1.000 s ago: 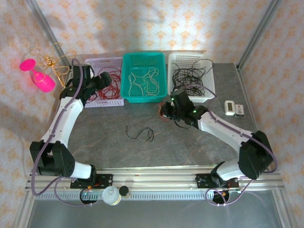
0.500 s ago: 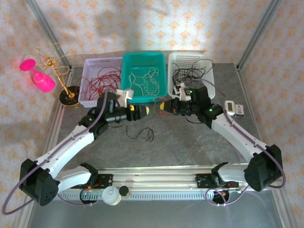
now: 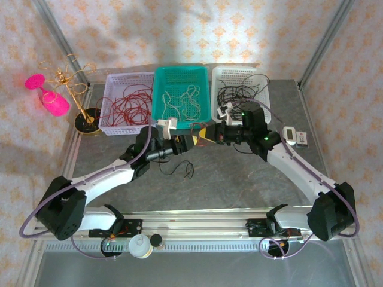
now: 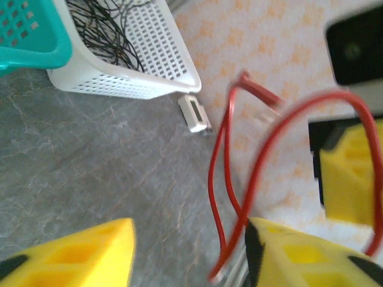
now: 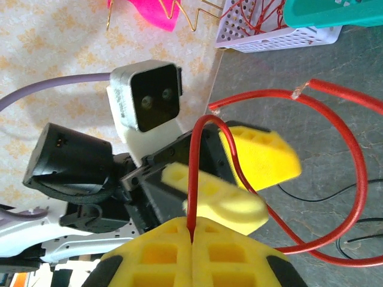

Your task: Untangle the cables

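The red cable crosses itself, so the robot's left gripper should hold its bend while the right gripper opens, takes the looped part (image 5: 361,179) and pulls it out straight.
A red cable (image 5: 287,94) hangs in a loop above the middle of the table, pinched at one point by my shut right gripper (image 5: 191,222). In the top view that gripper (image 3: 206,134) faces left, nose to nose with my left gripper (image 3: 190,141). My left gripper (image 4: 190,251) is open, with the red cable (image 4: 211,173) hanging between its yellow fingers and lying against the right one. The left gripper's fingers (image 5: 257,156) show straddling the cable in the right wrist view. A loose black cable (image 3: 178,168) lies on the table below both grippers.
Three baskets line the back: a purple one (image 3: 128,104) with red cables, a teal one (image 3: 181,98) with white cables, a white one (image 3: 242,95) with black cables. A gold wire stand with one pink goblet (image 3: 66,89) is at far left. Two small devices (image 3: 289,135) lie at right.
My left arm swung from the purple basket to the table's middle, up to the right gripper, and its jaws narrowed around the red cable. The right gripper lifted and turned leftward, staying shut.
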Available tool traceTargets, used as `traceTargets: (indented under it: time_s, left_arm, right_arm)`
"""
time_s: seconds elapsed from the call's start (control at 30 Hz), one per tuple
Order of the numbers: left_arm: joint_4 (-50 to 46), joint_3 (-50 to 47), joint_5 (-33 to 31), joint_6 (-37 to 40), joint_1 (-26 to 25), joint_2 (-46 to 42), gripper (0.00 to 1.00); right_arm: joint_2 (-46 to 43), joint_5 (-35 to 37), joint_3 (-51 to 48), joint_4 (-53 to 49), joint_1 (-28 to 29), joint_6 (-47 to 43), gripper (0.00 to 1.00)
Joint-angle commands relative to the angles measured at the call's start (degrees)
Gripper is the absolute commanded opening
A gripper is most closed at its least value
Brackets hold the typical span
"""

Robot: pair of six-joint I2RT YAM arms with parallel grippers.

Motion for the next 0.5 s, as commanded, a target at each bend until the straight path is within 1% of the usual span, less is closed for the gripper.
traceTargets:
  time_s: [0.0,0.07,0.1,0.13,0.17,0.2,0.23,0.27,0.33,0.4,0.43,0.47]
  left_arm:
    - [6.12,1.71,-5.49,-1.67,-0.22,1.20,0.29]
    - [7.52,1.10,-7.90,-2.11,-0.22,0.93,0.10]
    - [7.37,1.02,-9.70,-2.12,-0.22,0.31,0.03]
    - [5.91,1.02,-12.67,-2.07,-0.23,-0.68,0.00]
    - [4.07,1.00,-15.50,-1.39,-0.22,-2.02,0.00]
    - [2.10,1.17,-18.05,-0.46,-0.18,-3.28,0.00]
    - [-0.52,1.33,-20.80,0.77,-0.14,-4.79,0.00]
    - [-3.06,1.85,-22.52,2.40,-0.13,-6.05,0.00]
    - [-9.60,4.33,-23.56,6.38,0.02,-7.49,0.00]
    - [-16.81,7.66,-23.16,9.93,-0.05,-7.58,0.00]
    - [-20.54,9.69,-22.91,12.75,-0.05,-7.28,0.00]
    - [-24.02,11.39,-23.13,14.37,-0.05,-7.03,0.00]
  right_arm:
    - [-1.27,-1.83,-0.70,3.68,-0.10,1.66,0.00]
    - [-1.92,-1.98,-1.31,4.05,-0.11,2.14,0.00]
    - [-2.22,-1.64,-1.38,3.46,-0.06,1.90,0.00]
    - [-2.59,-0.82,-1.22,2.03,-0.05,0.83,0.00]
    - [-2.89,0.55,-0.70,-0.72,-0.13,-0.91,0.00]
    - [-3.14,2.54,-0.06,-3.67,-0.36,-2.95,0.04]
    - [-3.46,6.72,0.99,-8.08,-0.39,-6.03,0.15]
    - [-3.73,12.53,2.07,-12.85,-0.46,-9.25,0.22]
    - [-4.13,23.00,2.83,-18.77,-0.43,-13.87,0.30]
    - [-6.64,31.79,2.49,-21.46,-0.41,-16.74,0.34]
    - [-7.74,34.69,2.08,-21.85,-0.46,-17.64,0.36]
    - [-9.02,35.57,1.75,-21.35,-0.46,-18.98,0.37]
